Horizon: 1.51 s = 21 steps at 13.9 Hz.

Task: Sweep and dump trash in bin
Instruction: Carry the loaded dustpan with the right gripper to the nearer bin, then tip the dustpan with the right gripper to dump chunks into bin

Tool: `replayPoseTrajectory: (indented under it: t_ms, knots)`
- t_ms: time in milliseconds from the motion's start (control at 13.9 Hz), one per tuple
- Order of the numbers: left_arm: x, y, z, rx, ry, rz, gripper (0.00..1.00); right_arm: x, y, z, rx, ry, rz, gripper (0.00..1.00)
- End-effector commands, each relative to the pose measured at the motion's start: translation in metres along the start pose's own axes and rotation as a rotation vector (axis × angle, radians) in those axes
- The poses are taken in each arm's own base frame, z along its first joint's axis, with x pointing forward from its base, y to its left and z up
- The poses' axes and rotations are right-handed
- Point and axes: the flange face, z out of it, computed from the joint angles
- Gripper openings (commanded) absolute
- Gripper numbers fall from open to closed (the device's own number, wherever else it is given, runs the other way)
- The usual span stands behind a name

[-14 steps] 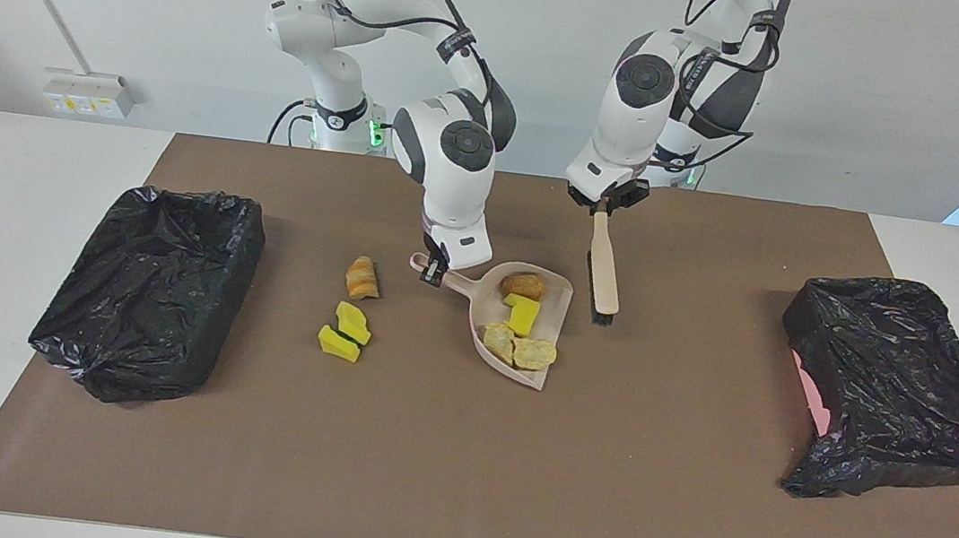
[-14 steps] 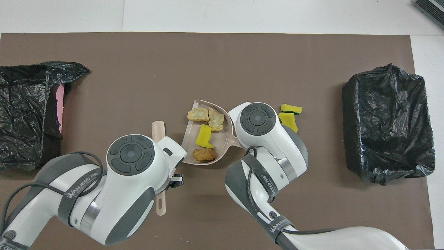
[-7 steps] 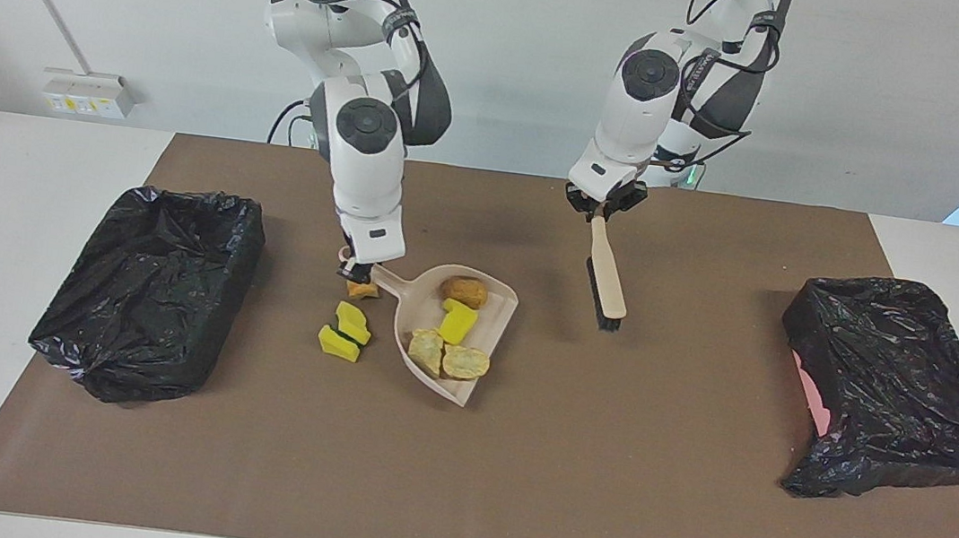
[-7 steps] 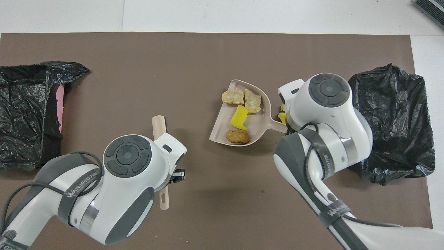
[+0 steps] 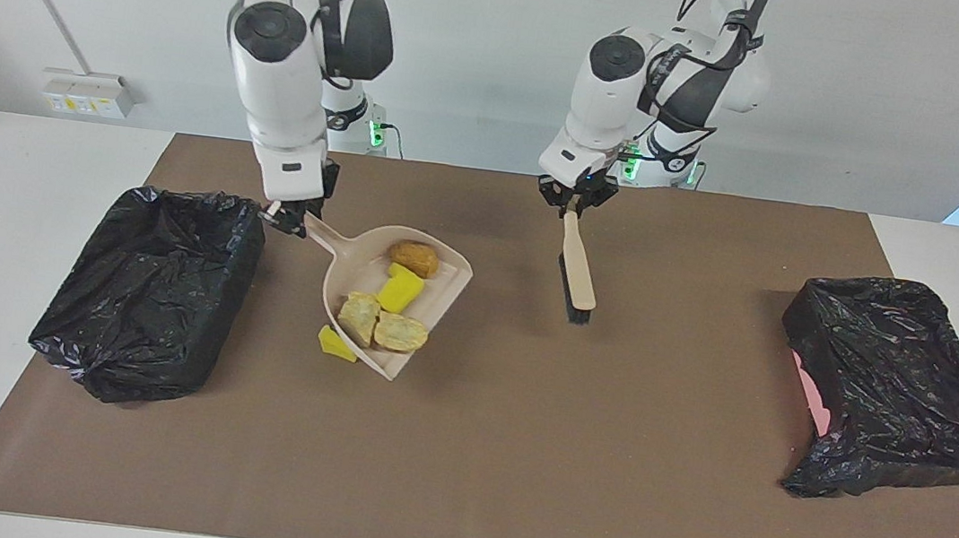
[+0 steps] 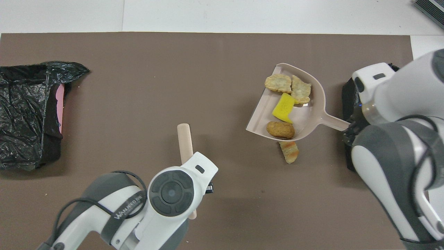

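Next, my left gripper puts the brush, now hanging tilted over the mat's middle, down on the bare brown mat nearer me than the orange-brown lump (image 6: 220, 213).
My right gripper (image 5: 291, 220) is shut on the handle of the beige dustpan (image 5: 353, 268), holding it in the air beside the black-bagged bin (image 5: 152, 290) at the right arm's end. The pan (image 6: 308, 118) carries several pieces of trash: a brown lump (image 5: 414, 255), a yellow sponge chunk (image 5: 400, 289) and two tan lumps (image 5: 359, 314). Under it on the mat lie a yellow chunk (image 5: 335, 345) and an orange-brown lump (image 6: 289, 151). My left gripper (image 5: 573, 203) is shut on the brush (image 5: 578, 271), which hangs tilted with its bristles down over the mat's middle.
A second black-bagged bin (image 5: 890, 388) with pink showing at its rim stands at the left arm's end of the brown mat (image 5: 511, 471). In the overhead view the right arm covers most of the bin beside the dustpan.
The right arm has lifted the loaded dustpan and carried it toward the bin at its end, passing over the loose trash. The left arm has shifted the brush slightly the same way.
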Motion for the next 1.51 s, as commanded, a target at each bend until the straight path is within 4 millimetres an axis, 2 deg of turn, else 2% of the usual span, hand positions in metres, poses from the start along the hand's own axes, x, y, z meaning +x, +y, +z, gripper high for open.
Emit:
replayPoseTrajectory:
  t_ms: [0,144,215,359,503,575,718,790,862,934,1006,1149,1221,1293,1365,1436]
  knots:
    - [-0.06,0.03,0.032,0.014,-0.005,0.022,0.0,-0.08,0.021,-0.015,0.016,0.026,-0.03,0.0]
    - [-0.106,0.048,0.045,0.039,-0.013,0.025,0.0,-0.136,0.044,-0.009,0.012,0.01,-0.079,0.0]
    - [-0.121,0.052,0.048,0.045,-0.012,0.016,0.0,-0.159,0.053,-0.008,-0.005,-0.024,-0.084,0.0]
    - [-0.144,0.06,0.055,0.052,-0.01,0.018,0.0,-0.201,0.071,-0.011,-0.087,-0.145,-0.102,0.0]
    - [-0.159,0.068,0.066,0.014,-0.027,-0.02,0.0,-0.244,0.094,-0.002,-0.143,-0.181,-0.123,0.0]
    - [-0.165,0.073,0.076,0.016,-0.037,-0.03,0.0,-0.254,0.103,0.004,-0.17,-0.203,-0.13,0.0]
    - [-0.168,0.077,0.086,0.033,-0.046,-0.027,0.0,-0.257,0.109,0.003,-0.215,-0.31,-0.136,0.0]
    - [-0.167,0.077,0.086,0.032,-0.047,-0.027,0.0,-0.254,0.109,0.003,-0.229,-0.348,-0.135,0.0]
    - [-0.168,0.077,0.085,0.031,-0.047,-0.024,0.02,-0.24,0.109,0.002,-0.253,-0.399,-0.178,0.0]
    - [-0.166,0.077,0.086,0.03,-0.047,-0.015,0.27,-0.216,0.106,0.003,-0.273,-0.468,-0.246,0.0]
    - [-0.164,0.076,0.087,0.028,-0.046,-0.015,0.53,-0.213,0.108,0.015,-0.259,-0.517,-0.277,0.0]
    - [-0.162,0.076,0.087,0.022,-0.044,-0.01,0.93,-0.21,0.109,0.03,-0.245,-0.599,-0.329,0.0]
    - [-0.16,0.077,0.087,0.022,-0.044,0.0,1.0,-0.207,0.109,0.031,-0.248,-0.637,-0.355,0.0]
    - [-0.155,0.077,0.083,0.015,-0.042,0.022,1.0,-0.201,0.108,0.029,-0.253,-0.658,-0.393,0.0]
    - [-0.14,0.073,0.076,0.003,-0.042,0.03,1.0,-0.195,0.108,0.027,-0.259,-0.672,-0.435,0.0]
    - [-0.116,0.069,0.06,-0.025,-0.032,0.03,1.0,-0.191,0.109,0.024,-0.273,-0.702,-0.483,0.0]
